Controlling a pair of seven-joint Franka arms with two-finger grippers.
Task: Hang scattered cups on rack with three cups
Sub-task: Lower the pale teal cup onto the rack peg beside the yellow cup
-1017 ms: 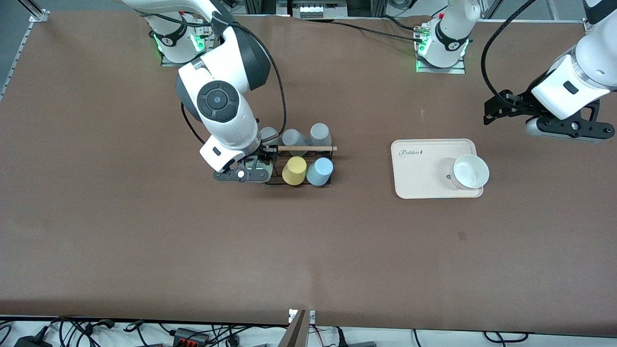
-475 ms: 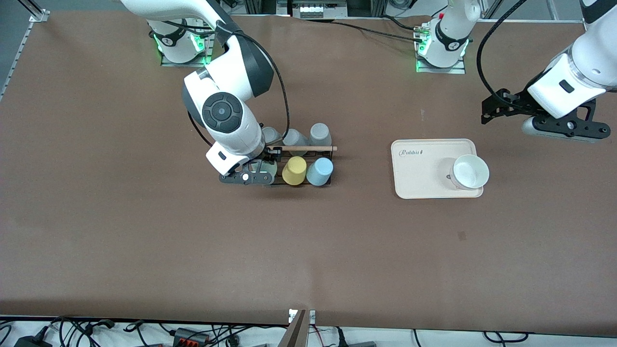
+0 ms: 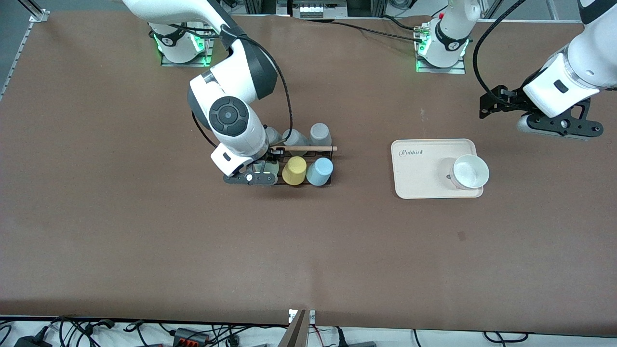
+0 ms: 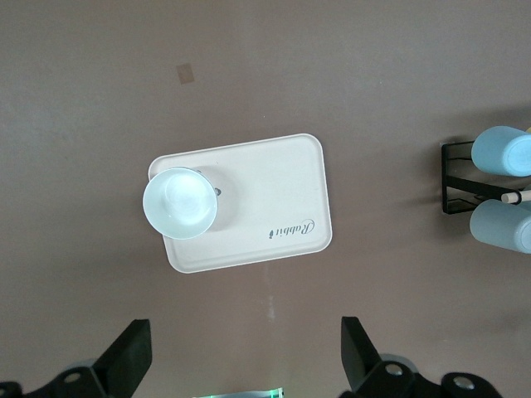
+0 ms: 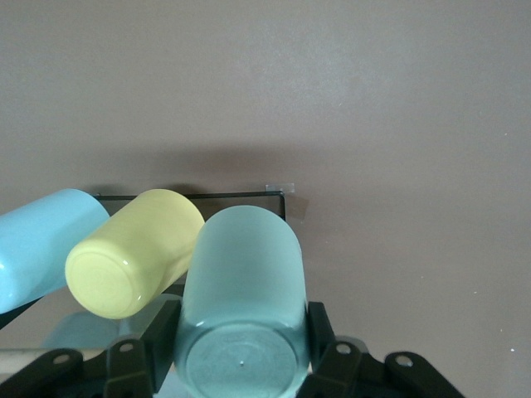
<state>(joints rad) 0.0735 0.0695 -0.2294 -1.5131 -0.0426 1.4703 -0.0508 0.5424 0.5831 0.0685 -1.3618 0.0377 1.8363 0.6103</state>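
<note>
The pale mint green cup, now held at the rack's end, will be let go by my right gripper on the rack's end spot point(image 3: 270, 171) point(image 5: 251, 283) next to the yellow cup.
My right gripper point(image 3: 262, 169) is shut on the pale mint green cup point(image 3: 270, 167), held at the rack's end toward the right arm. The rack point(image 3: 308, 148) is a black wire frame with a wooden rod. In the right wrist view my fingers point(image 5: 149, 340) clamp both sides of the mint cup point(image 5: 241, 282), beside the yellow cup point(image 5: 133, 253) and the light blue cup point(image 5: 41, 240). The light blue cup point(image 3: 319, 171) hangs on the rack next to the yellow cup point(image 3: 294, 170). My left gripper point(image 3: 549, 120) is open and empty, up over the table beside the tray; its fingers point(image 4: 133, 352) stand wide apart.
Three grey cups point(image 3: 320, 131) hang on the rack's side farther from the front camera. A cream tray point(image 3: 419, 168) with a white cup point(image 3: 469, 171) lies toward the left arm's end; both show in the left wrist view, the tray point(image 4: 274, 199) and the cup point(image 4: 180, 202).
My right gripper has carried the mint cup a little toward the rack's yellow cup. My left arm has drawn back slightly toward its base.
</note>
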